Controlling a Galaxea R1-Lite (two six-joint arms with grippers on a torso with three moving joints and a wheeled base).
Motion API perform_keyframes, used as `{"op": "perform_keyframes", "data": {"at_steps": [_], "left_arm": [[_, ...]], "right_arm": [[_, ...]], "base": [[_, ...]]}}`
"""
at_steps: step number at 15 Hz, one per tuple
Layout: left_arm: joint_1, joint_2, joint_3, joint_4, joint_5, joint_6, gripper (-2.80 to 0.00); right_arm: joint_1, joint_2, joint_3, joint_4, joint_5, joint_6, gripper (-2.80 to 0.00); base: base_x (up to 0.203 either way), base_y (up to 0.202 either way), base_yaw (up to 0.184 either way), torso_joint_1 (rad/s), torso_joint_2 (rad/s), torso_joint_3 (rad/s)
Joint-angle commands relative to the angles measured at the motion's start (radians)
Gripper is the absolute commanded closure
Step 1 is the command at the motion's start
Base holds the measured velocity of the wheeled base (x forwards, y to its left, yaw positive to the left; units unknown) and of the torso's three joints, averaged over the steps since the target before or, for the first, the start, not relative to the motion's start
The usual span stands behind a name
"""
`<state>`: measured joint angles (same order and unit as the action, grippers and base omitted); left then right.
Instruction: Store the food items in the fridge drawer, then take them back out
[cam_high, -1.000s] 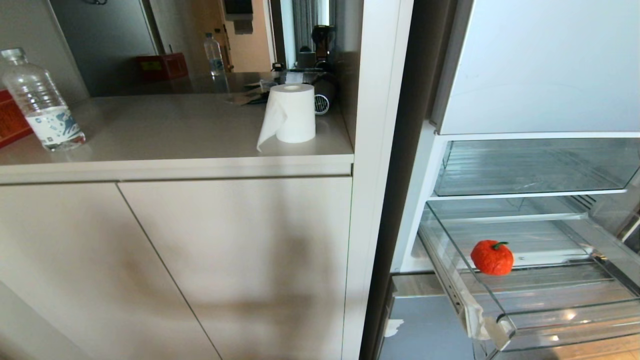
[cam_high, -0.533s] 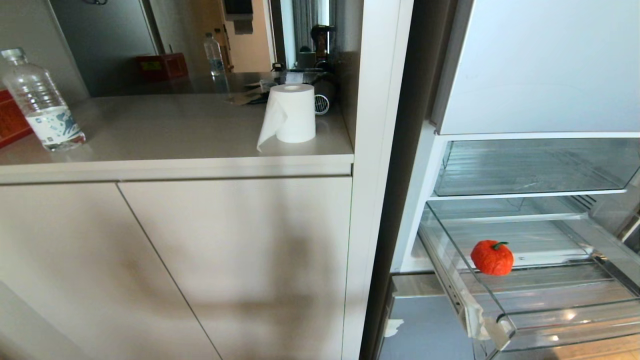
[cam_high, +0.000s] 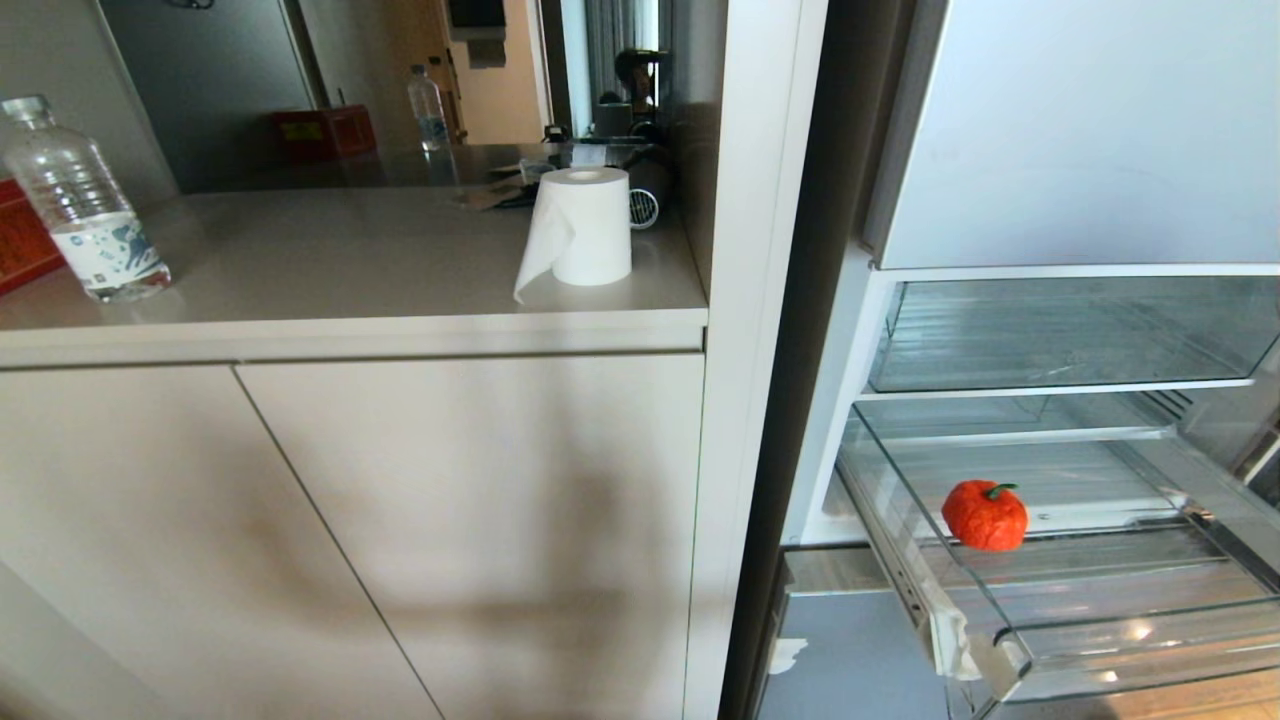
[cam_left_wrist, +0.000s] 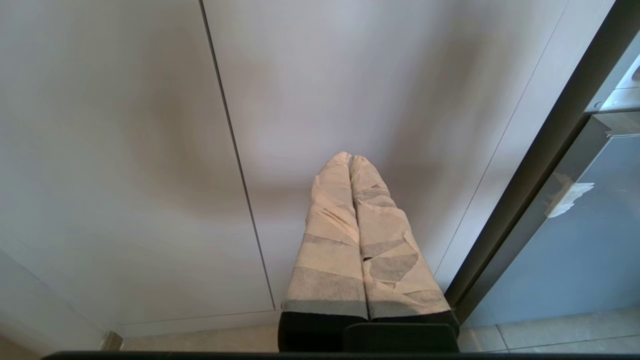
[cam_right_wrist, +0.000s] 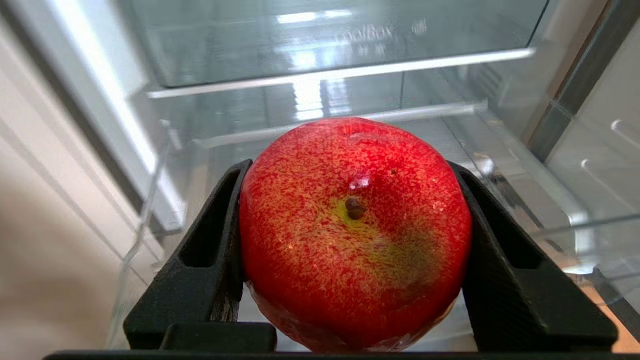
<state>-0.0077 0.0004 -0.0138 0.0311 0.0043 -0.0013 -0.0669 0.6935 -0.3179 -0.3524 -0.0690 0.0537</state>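
Observation:
Next, I open my right gripper to let go of the red apple, now in front of the open fridge, on the clear drawer's bottom, just beside the orange-red fruit (cam_high: 1087, 486).
The fridge drawer (cam_high: 1100, 600) stands pulled out at the lower right of the head view, clear, with white tape (cam_high: 955, 640) at its front left corner. A fuzzy orange-red fruit (cam_high: 985, 515) with a green stem lies on its ribbed floor. Neither arm shows in the head view. In the right wrist view my right gripper (cam_right_wrist: 350, 170) is shut on a glossy red apple (cam_right_wrist: 355, 230), in front of the open fridge, with the drawer's clear side wall (cam_right_wrist: 150, 200) beyond. My left gripper (cam_left_wrist: 350, 159) is shut and empty, its taped fingers pointing at a cabinet door.
A deeper clear bin (cam_high: 1070, 335) sits above the drawer. Left of the fridge a counter (cam_high: 300, 260) carries a paper roll (cam_high: 585, 225) and a water bottle (cam_high: 85, 200). Beige cabinet doors (cam_high: 450, 520) run below it.

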Motion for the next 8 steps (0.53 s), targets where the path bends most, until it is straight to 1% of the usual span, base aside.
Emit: {"op": "perform_keyframes", "data": {"at_steps": [1,5,8], "left_arm": [[0.000,0.000,0.000,0.000,0.000,0.000,0.00],[0.000,0.000,0.000,0.000,0.000,0.000,0.00],[0.000,-0.002,0.000,0.000,0.000,0.000,0.00]], "right_arm": [[-0.023,0.265,-0.072,-0.009,-0.002,0.002,0.00],[-0.080,0.584,-0.156,-0.050,0.000,0.013,0.00],[-0.098,0.805,-0.228,-0.120,-0.001,0.018,0.00]], "base": [[0.000,0.000,0.000,0.000,0.00,0.000],[0.000,0.000,0.000,0.000,0.00,0.000],[0.000,0.000,0.000,0.000,0.00,0.000]]}}
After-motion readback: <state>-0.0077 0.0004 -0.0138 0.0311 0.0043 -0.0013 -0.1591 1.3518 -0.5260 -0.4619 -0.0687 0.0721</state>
